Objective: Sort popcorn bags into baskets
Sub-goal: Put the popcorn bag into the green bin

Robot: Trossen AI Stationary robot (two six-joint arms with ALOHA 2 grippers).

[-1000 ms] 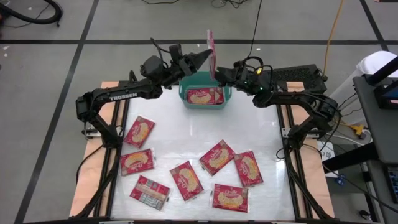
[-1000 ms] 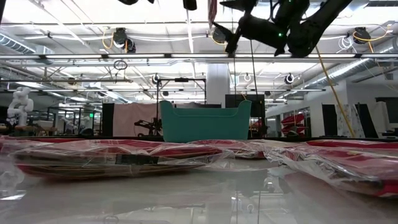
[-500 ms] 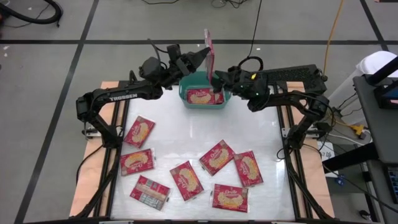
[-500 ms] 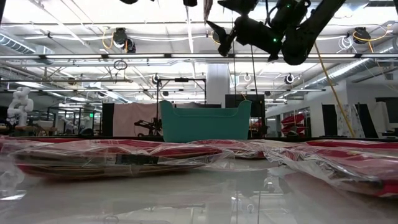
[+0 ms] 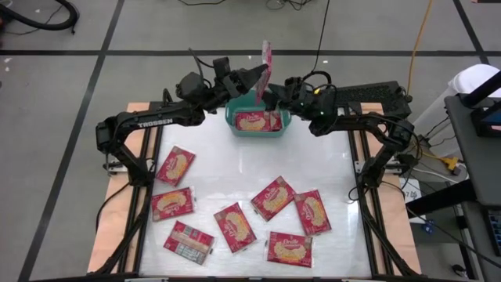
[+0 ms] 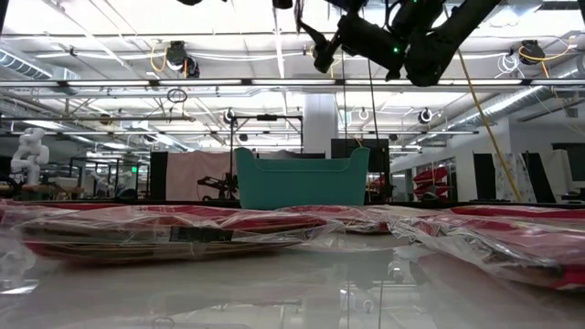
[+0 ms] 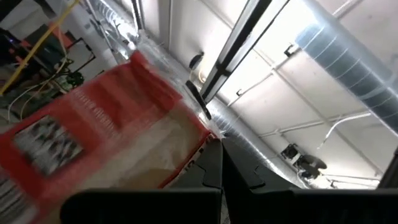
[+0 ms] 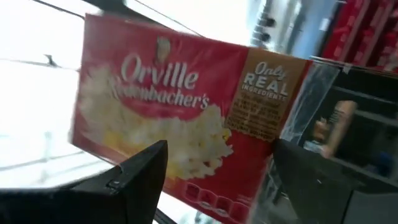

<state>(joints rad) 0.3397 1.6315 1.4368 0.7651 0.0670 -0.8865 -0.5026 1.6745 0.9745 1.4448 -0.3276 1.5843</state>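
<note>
The popcorn bag's broad front faces my right fingers, so next I turn and pinch the bag's lower edge (image 8: 214, 208) before lowering it into the basket.
My left gripper (image 5: 257, 77) is shut on a red popcorn bag (image 5: 264, 59) held on edge above the teal basket (image 5: 232, 117), which stands at the table's far middle with another bag (image 5: 258, 121) lying inside. My right gripper (image 5: 272, 92) is open right beside the held bag, on its right side. In the right wrist view the bag's printed front (image 8: 186, 106) fills the picture behind the two spread fingers (image 8: 143, 171). I cannot tell whether they touch it. Several more bags (image 5: 236, 227) lie flat on the table's near half. My left gripper pinches the bag between its two fingers at one edge (image 7: 186, 165), coming from the table's left and slanting upward. The bag stands upright on edge above the fingers, lifted clear over the basket, its mostly red printed back (image 7: 43, 140) toward the left wrist camera.
Bags lie at the left (image 5: 174, 166), (image 5: 173, 204), near left (image 5: 189, 240) and near right (image 5: 272, 197), (image 5: 312, 211), (image 5: 290, 248). In the low view the basket (image 6: 302, 178) stands behind them. The white strip between basket and bags is bare.
My right gripper has moved toward the table's left and up, closing in on the bag that my left gripper holds. The bag has stayed above the basket, its top tipping a little to the right.
</note>
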